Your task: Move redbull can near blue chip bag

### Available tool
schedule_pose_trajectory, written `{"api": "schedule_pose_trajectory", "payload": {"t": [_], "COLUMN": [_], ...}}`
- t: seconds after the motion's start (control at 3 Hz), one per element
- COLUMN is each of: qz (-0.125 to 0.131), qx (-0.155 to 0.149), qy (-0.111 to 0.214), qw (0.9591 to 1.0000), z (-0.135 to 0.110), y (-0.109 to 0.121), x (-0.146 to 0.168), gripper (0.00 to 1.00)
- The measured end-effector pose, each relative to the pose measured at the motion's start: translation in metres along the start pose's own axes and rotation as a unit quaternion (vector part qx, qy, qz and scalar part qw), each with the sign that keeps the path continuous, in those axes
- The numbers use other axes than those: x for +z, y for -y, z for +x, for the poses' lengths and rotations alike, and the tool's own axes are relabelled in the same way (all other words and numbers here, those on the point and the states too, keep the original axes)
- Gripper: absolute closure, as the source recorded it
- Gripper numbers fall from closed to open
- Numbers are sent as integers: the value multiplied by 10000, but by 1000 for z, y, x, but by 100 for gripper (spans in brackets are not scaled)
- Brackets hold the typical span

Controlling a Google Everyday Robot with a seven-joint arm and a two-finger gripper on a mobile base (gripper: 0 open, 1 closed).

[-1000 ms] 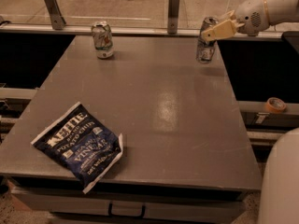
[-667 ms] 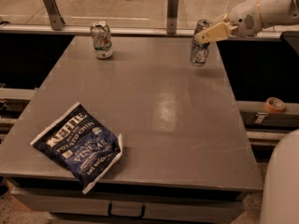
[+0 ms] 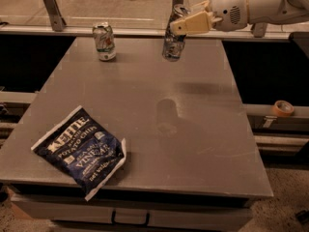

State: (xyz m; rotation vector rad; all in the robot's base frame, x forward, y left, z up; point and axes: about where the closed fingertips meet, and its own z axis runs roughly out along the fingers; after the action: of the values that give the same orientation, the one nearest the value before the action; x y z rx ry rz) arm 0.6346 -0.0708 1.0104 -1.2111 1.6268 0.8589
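Observation:
The robot's gripper should set the redbull can down upright against the far edge of the blue chip bag (image 3: 108, 127).
The redbull can (image 3: 174, 40), slim and silver-blue, hangs tilted above the far middle of the grey table (image 3: 145, 110). My gripper (image 3: 186, 21) reaches in from the upper right and is shut on the can's upper part, holding it off the surface. The blue chip bag (image 3: 81, 150) lies flat near the table's front left corner, dark navy with white lettering. The can is far from the bag, across the table.
A shorter white-green can (image 3: 105, 41) stands at the table's far left. A roll of tape (image 3: 283, 108) sits on a rail to the right. A glass barrier with metal posts (image 3: 52, 6) runs behind the table.
My gripper has carried the redbull can leftward from the far right corner and lifted it off the table. The chip bag and the white-green can have not moved.

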Motion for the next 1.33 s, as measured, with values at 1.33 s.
{"api": "schedule_pose_trajectory", "payload": {"t": [1.33], "qz": [-940], "qx": [49], "qy": [130], "qw": [9955], "z": [6], "y": [-87], "x": [77], "gripper": [100]}}
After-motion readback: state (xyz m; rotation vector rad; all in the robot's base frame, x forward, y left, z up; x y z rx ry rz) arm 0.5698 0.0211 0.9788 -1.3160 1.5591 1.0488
